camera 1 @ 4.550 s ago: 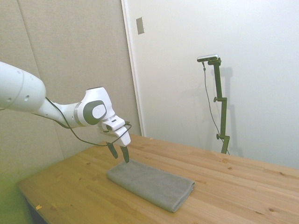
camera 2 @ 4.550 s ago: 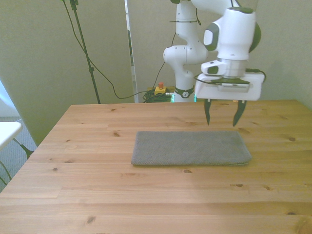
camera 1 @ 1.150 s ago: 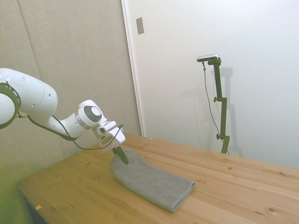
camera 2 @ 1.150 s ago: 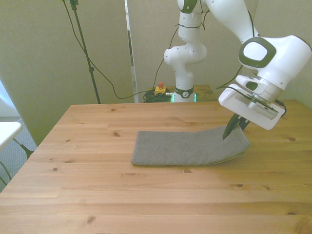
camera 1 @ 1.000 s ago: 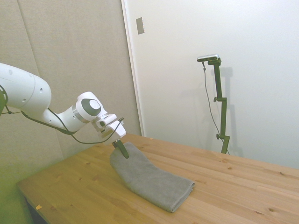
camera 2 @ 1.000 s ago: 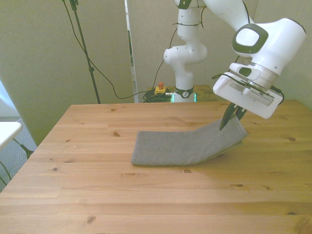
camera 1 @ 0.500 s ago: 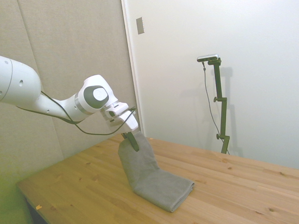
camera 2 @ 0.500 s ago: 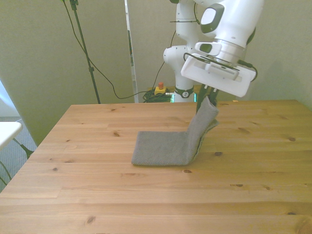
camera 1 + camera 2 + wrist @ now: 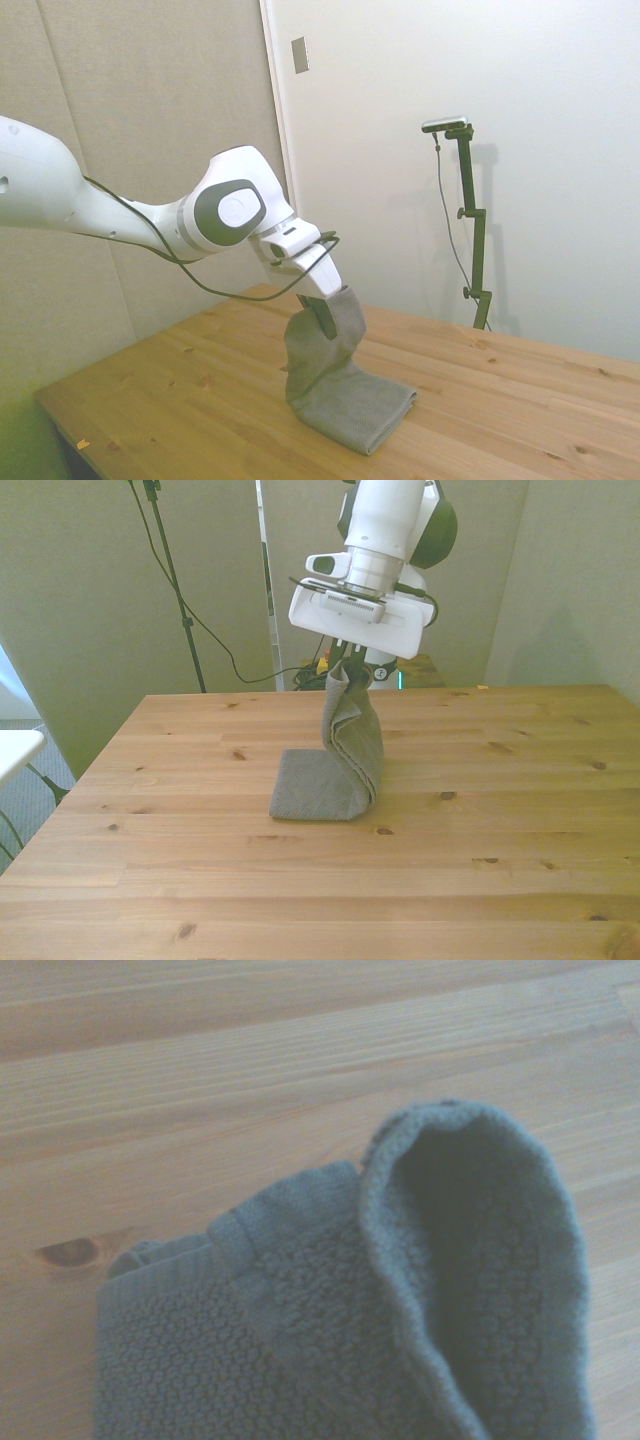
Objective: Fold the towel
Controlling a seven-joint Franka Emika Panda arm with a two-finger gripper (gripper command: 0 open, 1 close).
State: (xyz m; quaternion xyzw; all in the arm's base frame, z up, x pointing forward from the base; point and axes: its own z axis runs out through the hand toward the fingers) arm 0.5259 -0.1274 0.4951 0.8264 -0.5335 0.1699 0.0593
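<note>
The towel's raised end, now lifted well above the table, will be let go by my gripper, folded over the flat part of the grey towel (image 9: 312, 779).
The grey towel (image 9: 345, 760) lies partly on the wooden table (image 9: 200, 880), with one end lifted upright. My gripper (image 9: 349, 669) is shut on that raised end, pinching its top edge well above the table. From the side, the towel (image 9: 335, 375) bends up from its flat part to the gripper (image 9: 326, 318). The flat part rests toward the front view's left. Up close in the wrist view, the towel's (image 9: 400, 1300) looped terry edge hangs curled over the wood.
A yellow box with a red button (image 9: 327, 663) and cables sit on a wooden stand behind the table. A white surface's corner (image 9: 15, 748) shows at the front view's left edge. Bare wood surrounds the towel on all sides.
The gripper closed on the towel's end at the front view's right, lifted it, and has carried it up and toward the front view's left. The towel now stands bent over its flat part.
</note>
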